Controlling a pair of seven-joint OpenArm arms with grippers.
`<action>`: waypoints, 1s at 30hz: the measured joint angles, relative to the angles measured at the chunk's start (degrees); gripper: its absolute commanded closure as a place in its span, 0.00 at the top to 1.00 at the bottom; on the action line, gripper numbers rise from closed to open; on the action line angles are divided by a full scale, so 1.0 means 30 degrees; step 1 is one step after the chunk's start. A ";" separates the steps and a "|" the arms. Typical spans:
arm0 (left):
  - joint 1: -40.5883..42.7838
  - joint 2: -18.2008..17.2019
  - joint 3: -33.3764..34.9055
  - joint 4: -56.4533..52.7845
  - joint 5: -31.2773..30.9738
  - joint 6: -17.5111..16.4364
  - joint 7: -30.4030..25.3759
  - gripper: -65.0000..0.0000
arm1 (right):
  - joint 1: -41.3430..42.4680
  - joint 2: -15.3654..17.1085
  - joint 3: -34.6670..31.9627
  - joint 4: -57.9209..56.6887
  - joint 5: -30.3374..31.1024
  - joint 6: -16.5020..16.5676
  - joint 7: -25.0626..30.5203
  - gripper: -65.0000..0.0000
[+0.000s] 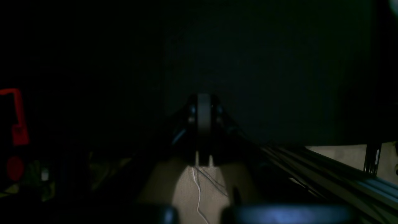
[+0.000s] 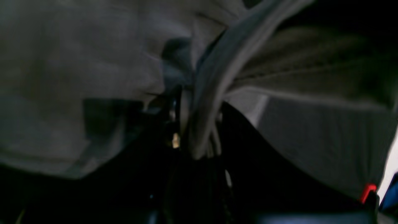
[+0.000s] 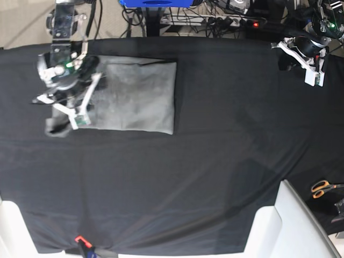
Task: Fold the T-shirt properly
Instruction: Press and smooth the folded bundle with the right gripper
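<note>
My right gripper is going to let go of the flap at the far corner of the grey T-shirt's opposite edge point(image 3: 170, 127).
The grey T-shirt point(image 3: 134, 94) lies folded into a rectangle on the black table cloth point(image 3: 193, 172) at the far left. My right gripper point(image 3: 71, 119) is at the shirt's left edge, where a small flap of grey cloth point(image 3: 55, 128) sticks out. In the right wrist view the gripper point(image 2: 196, 130) is shut on a bunched fold of the T-shirt point(image 2: 214, 68), and grey cloth fills the frame. My left gripper point(image 3: 314, 75) is at the far right table edge, away from the shirt. In the dark left wrist view it point(image 1: 203, 107) looks shut and empty.
Orange-handled scissors point(image 3: 322, 188) lie off the table's right side. White panels stand at the near right point(image 3: 301, 226) and near left point(image 3: 11, 231) corners. A red clamp point(image 3: 80, 239) sits at the near edge. Cables and a power strip point(image 3: 231, 19) run behind the table.
</note>
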 measured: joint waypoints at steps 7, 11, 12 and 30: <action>0.0000 -0.0022 -0.0036 0.0000 0.0000 0.0000 -0.0007 0.00 | -0.0255 0.0007 -0.2623 0.0168 0.0036 -0.1027 0.0036 0.00; -0.0175 -0.0036 -0.0015 -0.0022 0.0058 0.0058 0.0000 0.00 | -0.0299 0.0015 -0.3665 0.0204 0.0036 -0.1056 -0.0102 0.00; -0.0342 -0.0036 -0.0015 -0.0175 0.0015 0.0051 -0.0015 0.00 | -0.0299 0.0015 -0.3949 0.0211 0.0029 -0.1056 -0.0095 0.00; -0.0750 -0.0044 0.0000 -0.1625 0.0058 0.0007 -0.0015 0.00 | -0.0342 0.0080 -0.7919 0.0525 0.2572 -0.3679 -0.0619 0.00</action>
